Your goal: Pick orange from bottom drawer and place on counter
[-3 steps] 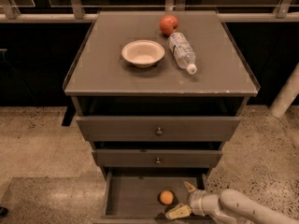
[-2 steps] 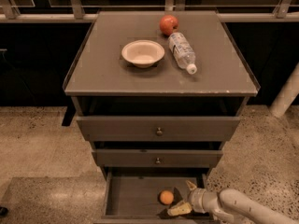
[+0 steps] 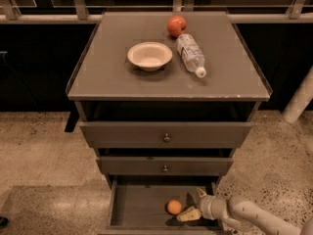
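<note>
My gripper is going to close its fingers around the orange's middle (image 3: 173, 206), where the orange lies in the open bottom drawer.
The orange (image 3: 174, 207) lies on the floor of the open bottom drawer (image 3: 139, 207), right of the middle. My gripper (image 3: 191, 205) reaches into the drawer from the right on a pale arm (image 3: 244, 214). It is low over the drawer floor, just right of the orange. Its fingers are open, with a pale fingertip (image 3: 188, 214) close beside the orange and nothing held. The counter (image 3: 112, 77) is the grey top of the cabinet above.
On the counter stand a white bowl (image 3: 149, 56), a red apple (image 3: 176, 25) and a plastic water bottle (image 3: 191, 54) lying on its side. The two upper drawers (image 3: 166, 136) stick out a little above the bottom drawer. A speckled floor surrounds the cabinet.
My gripper has edged slightly closer to the orange inside the drawer. The orange has not moved.
</note>
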